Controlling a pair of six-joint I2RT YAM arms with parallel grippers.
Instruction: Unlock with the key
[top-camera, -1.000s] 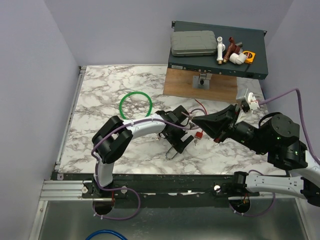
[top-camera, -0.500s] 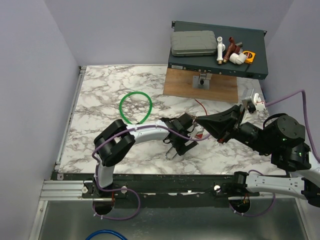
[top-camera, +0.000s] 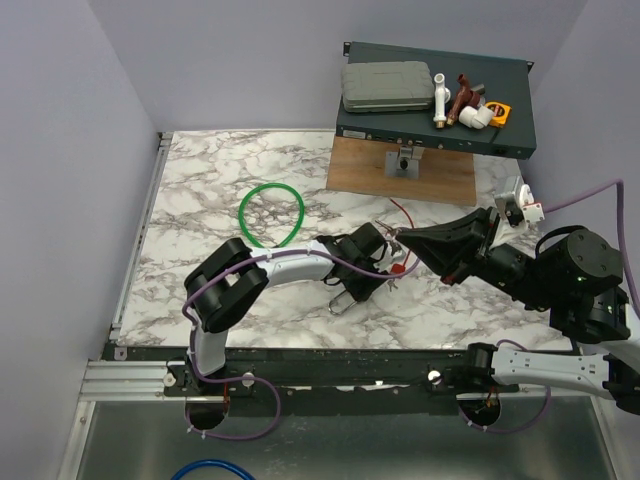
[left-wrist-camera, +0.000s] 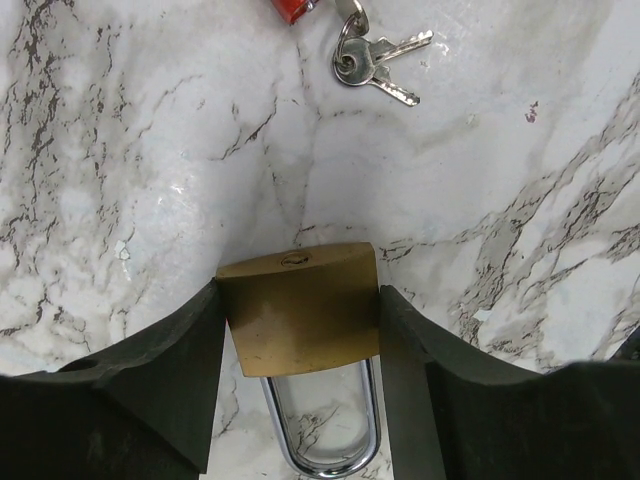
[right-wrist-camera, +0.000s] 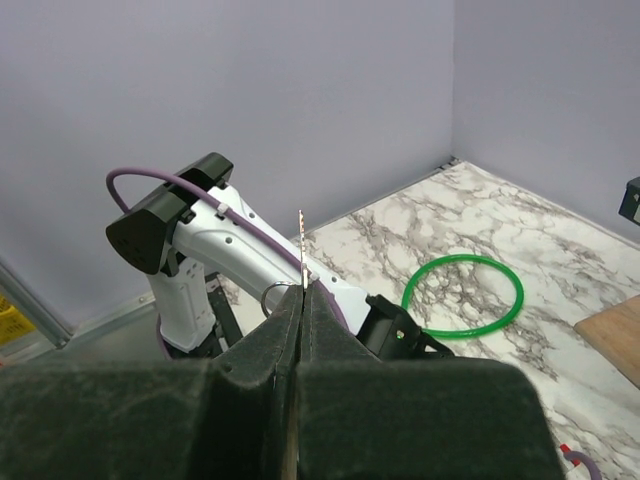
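Observation:
The padlock is pinched close to its keyhole end by my left gripper, so I will open it, back off and grip the body nearer the shackle (left-wrist-camera: 308, 352) before bringing the key.
My left gripper (left-wrist-camera: 300, 290) is opening on the brass padlock (left-wrist-camera: 300, 320), one finger on each side of its body, with the silver shackle (left-wrist-camera: 320, 440) pointing back at the camera. In the top view the shackle (top-camera: 340, 303) shows below that gripper (top-camera: 356, 283). My right gripper (right-wrist-camera: 303, 288) is shut on a thin metal key (right-wrist-camera: 301, 245), whose blade sticks up past the fingertips with a ring beside it. Two more small keys on a ring (left-wrist-camera: 375, 62) with a red tag (left-wrist-camera: 293, 8) lie ahead of the padlock, apart from it. The red tag (top-camera: 398, 268) sits below the right gripper (top-camera: 404, 236).
A green cable loop (top-camera: 271, 214) lies behind the left arm on the marble table (top-camera: 200, 180). A thin red cord (top-camera: 403, 212) runs behind the right fingertips. A wooden board (top-camera: 400, 170) and a dark box (top-camera: 435, 100) with fittings on it stand at the back right.
My right arm has drawn back to the right, its fingertips shifting slightly away from the left gripper. The left gripper is letting go of the padlock in nearly the same place.

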